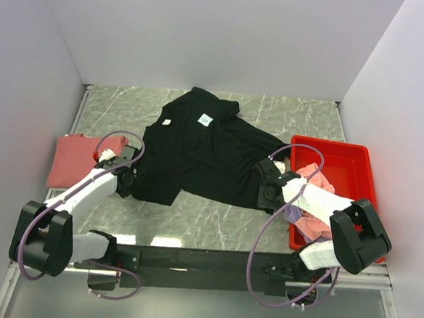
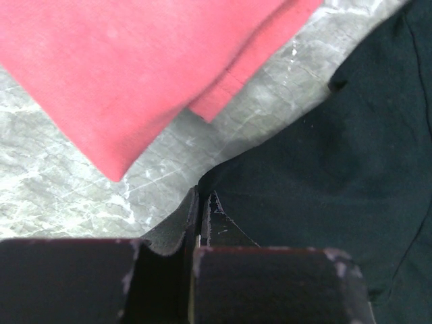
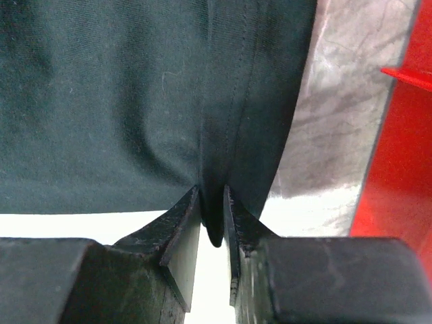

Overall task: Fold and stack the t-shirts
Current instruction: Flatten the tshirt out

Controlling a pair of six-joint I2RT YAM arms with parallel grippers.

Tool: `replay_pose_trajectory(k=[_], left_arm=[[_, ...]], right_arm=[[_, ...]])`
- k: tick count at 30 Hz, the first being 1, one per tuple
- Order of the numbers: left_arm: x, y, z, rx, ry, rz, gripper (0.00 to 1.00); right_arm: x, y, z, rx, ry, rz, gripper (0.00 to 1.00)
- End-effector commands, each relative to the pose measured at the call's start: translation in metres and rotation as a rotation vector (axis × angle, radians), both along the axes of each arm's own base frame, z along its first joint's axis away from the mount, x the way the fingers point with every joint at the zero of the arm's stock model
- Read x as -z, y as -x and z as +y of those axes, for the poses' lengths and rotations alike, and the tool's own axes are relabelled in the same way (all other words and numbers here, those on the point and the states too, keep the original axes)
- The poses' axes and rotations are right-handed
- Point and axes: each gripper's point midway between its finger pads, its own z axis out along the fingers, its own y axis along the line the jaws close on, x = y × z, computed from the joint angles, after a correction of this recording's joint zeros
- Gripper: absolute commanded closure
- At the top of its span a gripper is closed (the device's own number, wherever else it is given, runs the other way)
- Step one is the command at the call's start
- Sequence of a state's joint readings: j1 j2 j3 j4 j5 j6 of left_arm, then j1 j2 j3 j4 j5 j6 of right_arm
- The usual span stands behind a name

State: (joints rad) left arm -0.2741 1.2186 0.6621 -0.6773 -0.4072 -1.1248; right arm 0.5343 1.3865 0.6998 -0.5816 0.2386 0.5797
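Note:
A raised fold of the black t-shirt is in my right gripper, so it should stay closed and pull the t-shirt's near corner (image 3: pixel 258 202) straighter before letting go.
The large black t-shirt (image 1: pixel 205 155) with a white neck label lies crumpled across the middle of the marble table. My left gripper (image 1: pixel 126 173) is shut on its left edge; the wrist view shows the black cloth (image 2: pixel 317 196) pinched between closed fingers (image 2: pixel 202 202). My right gripper (image 1: pixel 272 185) is shut on its right hem, with a fold of black cloth (image 3: pixel 214 202) held between the fingertips. A folded salmon-red t-shirt (image 1: pixel 73 160) lies flat at the left, also in the left wrist view (image 2: pixel 121 74). Pink (image 1: pixel 318 182) and lavender (image 1: pixel 294 214) shirts sit in the bin.
A red plastic bin (image 1: pixel 350 160) stands at the right, just beside my right arm; its wall shows in the right wrist view (image 3: pixel 398 148). Grey walls enclose the table on the left, back and right. Bare marble (image 1: pixel 208 220) lies in front of the black shirt.

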Motion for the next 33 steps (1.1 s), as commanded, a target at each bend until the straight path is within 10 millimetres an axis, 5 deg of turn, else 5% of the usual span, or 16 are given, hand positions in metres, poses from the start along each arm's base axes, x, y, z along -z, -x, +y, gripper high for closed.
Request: replay_pose_trajectory(k=[1,15,20,28,33], left_arm=[[-0.003,0.002,0.013,-0.053,-0.053,0.005,0.99],[-0.008,0.004,0.021,-0.088,-0.076,-0.001,0.99],[-0.008,0.003,0.02,-0.084,-0.071,-0.004,0.99],[-0.01,0.005,0.024,-0.105,-0.088,-0.004,0.99],[-0.011,0.006,0.028,-0.125,-0.105,0.005,0.99]], right_arm=[[-0.014,-0.004,-0.004,0.012,0.013,-0.043,0.74],[-0.013,0.001,-0.024,0.102,0.015,-0.039,0.82],[-0.01,0.0,-0.023,0.098,0.014,-0.026,1.0],[-0.021,0.018,-0.034,0.129,0.043,0.028,0.97],[-0.016,0.035,-0.02,0.119,-0.069,0.112,0.96]])
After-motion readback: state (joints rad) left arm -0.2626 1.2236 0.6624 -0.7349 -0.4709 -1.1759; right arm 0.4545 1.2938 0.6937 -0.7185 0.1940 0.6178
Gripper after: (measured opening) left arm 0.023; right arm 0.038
